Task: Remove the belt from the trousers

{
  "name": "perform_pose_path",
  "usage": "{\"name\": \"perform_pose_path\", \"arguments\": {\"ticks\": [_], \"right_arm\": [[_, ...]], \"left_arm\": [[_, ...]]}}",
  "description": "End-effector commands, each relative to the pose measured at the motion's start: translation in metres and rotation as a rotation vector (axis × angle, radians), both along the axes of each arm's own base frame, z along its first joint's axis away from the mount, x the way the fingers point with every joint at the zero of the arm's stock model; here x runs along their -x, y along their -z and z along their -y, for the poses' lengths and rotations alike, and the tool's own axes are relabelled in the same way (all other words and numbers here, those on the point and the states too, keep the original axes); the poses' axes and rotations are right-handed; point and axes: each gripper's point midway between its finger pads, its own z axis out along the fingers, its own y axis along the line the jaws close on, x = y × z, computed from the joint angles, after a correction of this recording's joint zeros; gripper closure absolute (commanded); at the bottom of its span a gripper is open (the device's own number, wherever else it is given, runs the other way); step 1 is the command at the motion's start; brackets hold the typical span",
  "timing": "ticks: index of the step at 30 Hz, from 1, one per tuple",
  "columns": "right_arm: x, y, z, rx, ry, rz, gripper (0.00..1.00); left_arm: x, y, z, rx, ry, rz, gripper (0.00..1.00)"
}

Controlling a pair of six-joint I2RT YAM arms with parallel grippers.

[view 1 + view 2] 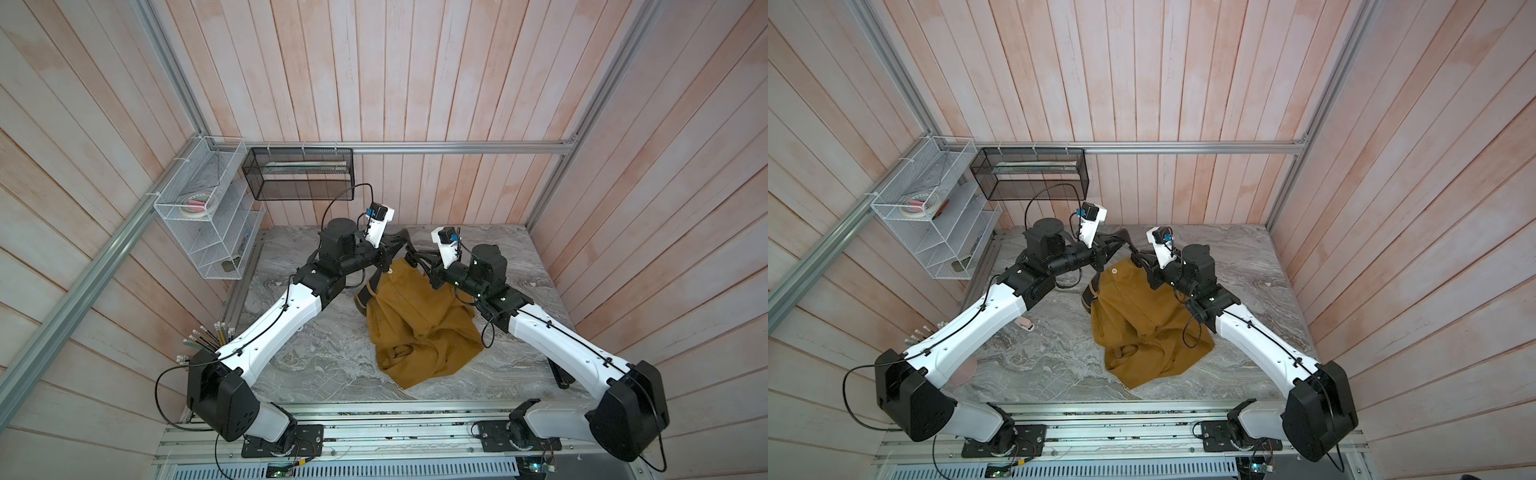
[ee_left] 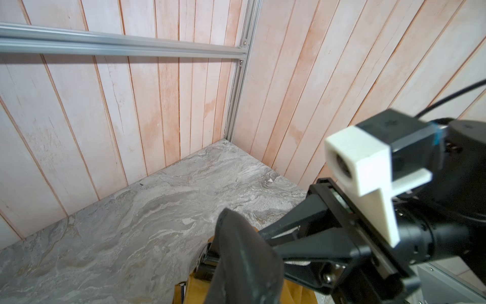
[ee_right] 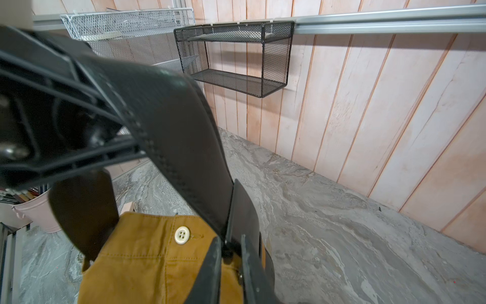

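The belt runs from the robot's left gripper down to the waistband, so the left gripper should keep holding it up while the right gripper lets go and retakes the belt lower [image 3: 263, 255].
The mustard-brown trousers [image 1: 419, 328] lie crumpled mid-table, their waist lifted toward both grippers; the pale button [image 3: 182, 235] faces up. The black belt [image 3: 178, 136] arcs between the two grippers, and another stretch hangs at the waist's left side [image 1: 362, 301]. My left gripper [image 1: 397, 241] is shut on the strap, as the right wrist view shows [image 3: 123, 123]. In the left wrist view the belt [image 2: 244, 263] hides its own fingers. My right gripper [image 3: 231, 242] stands slightly open at the waistband, the belt's end between its fingertips. It shows in both top views [image 1: 1136, 259].
A white wire rack [image 1: 208, 216] and a black mesh basket [image 1: 299, 174] hang on the back-left walls. A pink cup of pencils [image 3: 36, 213] stands at the table's left edge. A short black bar [image 1: 559, 374] lies under the right arm. Wooden walls close three sides.
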Motion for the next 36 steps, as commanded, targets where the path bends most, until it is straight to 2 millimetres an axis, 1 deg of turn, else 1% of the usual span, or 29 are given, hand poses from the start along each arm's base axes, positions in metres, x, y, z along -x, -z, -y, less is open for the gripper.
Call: {"name": "perform_pose_path", "arguments": {"ticks": [1, 5, 8, 10, 12, 15, 18, 20, 23, 26, 28, 30, 32, 36], "right_arm": [[-0.006, 0.087, 0.025, 0.159, 0.104, -0.236, 0.8], [-0.006, 0.087, 0.025, 0.159, 0.103, -0.234, 0.8], [-0.006, 0.087, 0.025, 0.16, 0.103, -0.234, 0.83], [-0.006, 0.085, 0.025, 0.157, 0.101, -0.23, 0.83], [-0.005, 0.078, 0.025, 0.143, 0.1, -0.22, 0.81], [-0.002, 0.057, 0.028, 0.106, 0.109, -0.183, 0.76], [0.002, 0.027, 0.033, 0.064, 0.133, -0.124, 0.72], [0.005, 0.003, 0.036, 0.035, 0.142, -0.082, 0.7], [0.007, -0.024, 0.033, 0.02, 0.137, -0.033, 0.66], [0.008, -0.044, 0.022, 0.019, 0.114, -0.003, 0.62], [0.007, -0.051, 0.015, 0.02, 0.102, 0.009, 0.61], [0.004, -0.053, 0.01, 0.024, 0.093, 0.012, 0.61], [0.0, -0.052, 0.005, 0.03, 0.084, 0.004, 0.61], [-0.001, -0.048, -0.004, 0.037, 0.063, -0.009, 0.61]], "left_arm": [[0.046, -0.13, -0.019, 0.241, 0.064, 0.33, 1.0], [0.044, -0.128, -0.018, 0.24, 0.066, 0.324, 1.0], [0.043, -0.127, -0.018, 0.238, 0.067, 0.322, 1.0], [0.041, -0.125, -0.018, 0.232, 0.064, 0.318, 1.0], [0.037, -0.119, -0.016, 0.219, 0.06, 0.303, 1.0], [0.027, -0.105, -0.015, 0.183, 0.035, 0.271, 1.0], [0.011, -0.084, -0.013, 0.13, -0.006, 0.22, 1.0], [0.003, -0.069, -0.009, 0.094, -0.016, 0.183, 1.0], [-0.003, -0.054, -0.005, 0.077, -0.013, 0.151, 1.0], [-0.005, -0.05, -0.003, 0.076, -0.009, 0.141, 1.0], [-0.005, -0.05, -0.003, 0.076, -0.009, 0.141, 1.0], [-0.005, -0.051, -0.003, 0.076, -0.009, 0.143, 1.0], [-0.004, -0.051, -0.004, 0.074, -0.009, 0.144, 1.0], [-0.004, -0.051, -0.004, 0.071, -0.009, 0.143, 1.0]]}}
